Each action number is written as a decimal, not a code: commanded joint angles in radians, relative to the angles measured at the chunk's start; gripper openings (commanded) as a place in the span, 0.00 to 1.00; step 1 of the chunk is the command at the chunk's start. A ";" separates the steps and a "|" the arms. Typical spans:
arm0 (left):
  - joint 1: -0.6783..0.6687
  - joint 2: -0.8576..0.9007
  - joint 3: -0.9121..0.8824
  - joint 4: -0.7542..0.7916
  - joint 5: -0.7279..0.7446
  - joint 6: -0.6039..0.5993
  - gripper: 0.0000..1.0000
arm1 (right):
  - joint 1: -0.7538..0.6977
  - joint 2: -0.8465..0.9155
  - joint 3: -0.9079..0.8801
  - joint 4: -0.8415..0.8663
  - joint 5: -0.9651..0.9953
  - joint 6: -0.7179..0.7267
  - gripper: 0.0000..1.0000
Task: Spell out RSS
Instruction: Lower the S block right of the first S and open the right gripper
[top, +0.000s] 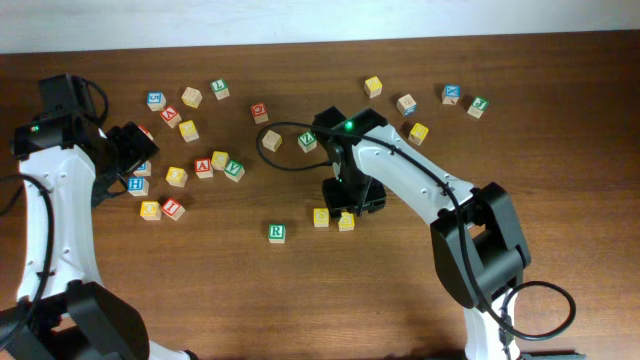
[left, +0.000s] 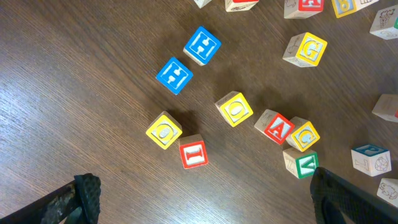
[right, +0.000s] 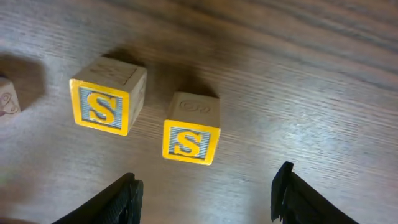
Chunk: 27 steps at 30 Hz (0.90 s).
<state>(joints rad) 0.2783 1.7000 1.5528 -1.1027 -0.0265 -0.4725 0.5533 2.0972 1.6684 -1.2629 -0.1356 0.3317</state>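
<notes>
The S cube farther from R is out of line with the other S, so next I grip that farther cube (top: 346, 222) with my right gripper and nudge it into line.
The green-framed R cube (top: 276, 232) lies alone on the table, left of two yellow S cubes (top: 321, 216) (top: 346, 221) that sit side by side. In the right wrist view the left S cube (right: 107, 96) and the right S cube (right: 191, 129) stand a small gap apart, letters facing the camera. My right gripper (top: 350, 200) (right: 205, 193) hovers just behind the right S cube, open, with nothing between its fingers. My left gripper (top: 135, 155) (left: 208, 199) stands wide open above the loose cubes at the far left, holding nothing.
Loose cubes cluster at the left: two blue H cubes (left: 201, 45) (left: 174, 74), a yellow O cube (left: 235, 109), a red I cube (left: 193, 153), a red A cube (left: 275, 127), a green V cube (left: 301, 163). More cubes (top: 418, 132) lie scattered at the back right.
</notes>
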 joint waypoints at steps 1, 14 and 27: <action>0.004 0.000 0.003 0.001 -0.003 -0.012 0.99 | 0.003 -0.019 -0.046 0.009 -0.041 -0.010 0.60; 0.004 0.000 0.003 0.001 -0.003 -0.012 0.99 | 0.003 -0.015 -0.122 0.119 -0.071 -0.002 0.60; 0.004 0.000 0.003 0.001 -0.003 -0.012 0.99 | 0.003 -0.013 -0.137 0.146 -0.056 0.025 0.53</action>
<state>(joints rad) 0.2783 1.7000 1.5528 -1.1027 -0.0265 -0.4728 0.5533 2.0975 1.5517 -1.1168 -0.1902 0.3435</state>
